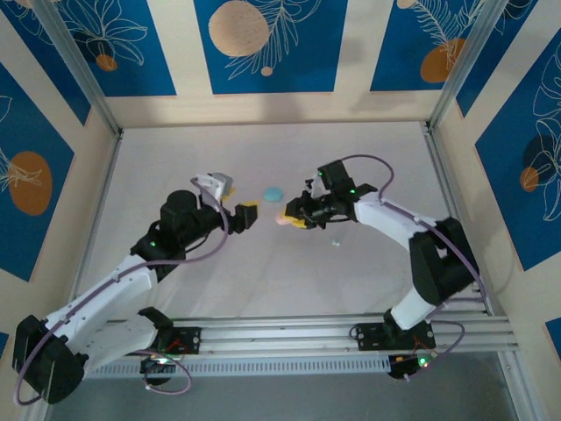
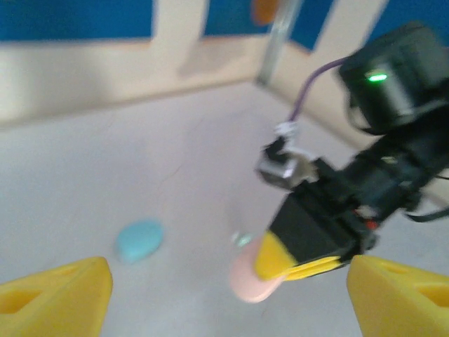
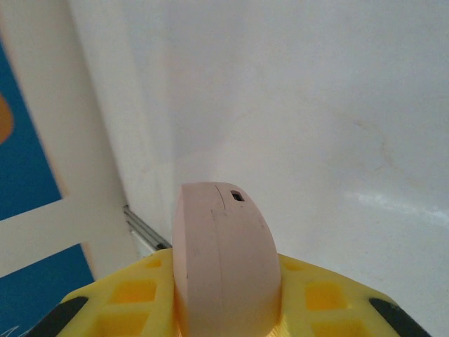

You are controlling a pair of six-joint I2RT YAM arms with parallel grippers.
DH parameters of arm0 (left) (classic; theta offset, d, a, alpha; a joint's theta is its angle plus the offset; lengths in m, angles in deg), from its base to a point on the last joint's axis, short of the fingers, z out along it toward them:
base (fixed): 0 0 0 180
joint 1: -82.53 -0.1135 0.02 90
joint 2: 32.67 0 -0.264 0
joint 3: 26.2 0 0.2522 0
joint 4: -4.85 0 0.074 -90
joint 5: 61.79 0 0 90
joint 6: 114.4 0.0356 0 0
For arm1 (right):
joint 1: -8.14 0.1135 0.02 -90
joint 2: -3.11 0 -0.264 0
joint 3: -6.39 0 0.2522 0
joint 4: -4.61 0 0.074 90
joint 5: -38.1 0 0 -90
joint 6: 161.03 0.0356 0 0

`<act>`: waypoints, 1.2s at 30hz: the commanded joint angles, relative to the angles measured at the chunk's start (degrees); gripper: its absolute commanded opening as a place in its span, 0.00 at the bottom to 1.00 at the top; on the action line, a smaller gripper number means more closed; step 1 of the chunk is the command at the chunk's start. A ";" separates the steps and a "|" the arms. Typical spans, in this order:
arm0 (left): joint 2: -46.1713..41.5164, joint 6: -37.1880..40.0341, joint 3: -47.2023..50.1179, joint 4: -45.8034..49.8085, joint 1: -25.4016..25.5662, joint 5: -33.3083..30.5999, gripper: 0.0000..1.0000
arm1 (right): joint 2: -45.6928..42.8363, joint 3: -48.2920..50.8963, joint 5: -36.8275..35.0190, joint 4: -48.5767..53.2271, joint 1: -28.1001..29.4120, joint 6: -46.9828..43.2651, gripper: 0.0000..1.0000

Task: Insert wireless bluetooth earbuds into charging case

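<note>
The pink charging case will leave my right gripper and rest on the white table [image 1: 262,210], at a spot just in front of the light blue case.
My right gripper [image 1: 296,219] is shut on a pink pebble-shaped charging case [image 3: 224,253], which stands on edge between its yellow fingers [image 3: 319,298], lid seam and small port facing up. The same case [image 2: 251,282] hangs just above the table in the left wrist view. My left gripper [image 1: 248,216] is open a short way to the left of it, its yellow fingers [image 2: 59,298] spread wide with nothing between them. A tiny teal earbud [image 2: 242,239] lies on the table beside the pink case, and a small teal nub [image 1: 335,243] shows right of the grippers.
A light blue case [image 1: 273,194] lies closed on the white table [image 1: 263,281], just behind the two grippers. Cream walls with blue panels enclose the table. An aluminium rail [image 1: 351,331] runs along the near edge by the arm bases.
</note>
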 commanded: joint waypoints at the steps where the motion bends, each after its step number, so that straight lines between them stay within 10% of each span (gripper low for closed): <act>1: 0.44 -8.36 -3.01 13.08 -4.38 -4.82 0.89 | 4.91 -4.68 -2.35 0.11 1.35 -0.87 0.20; 18: -10.15 -6.62 1.99 10.45 -6.63 -10.25 1.00 | 30.27 -24.57 -1.50 -4.03 3.17 5.54 0.23; 36: -10.01 -8.70 2.73 5.36 -6.63 -9.55 1.00 | 26.41 -23.95 -7.31 6.37 3.93 0.39 0.54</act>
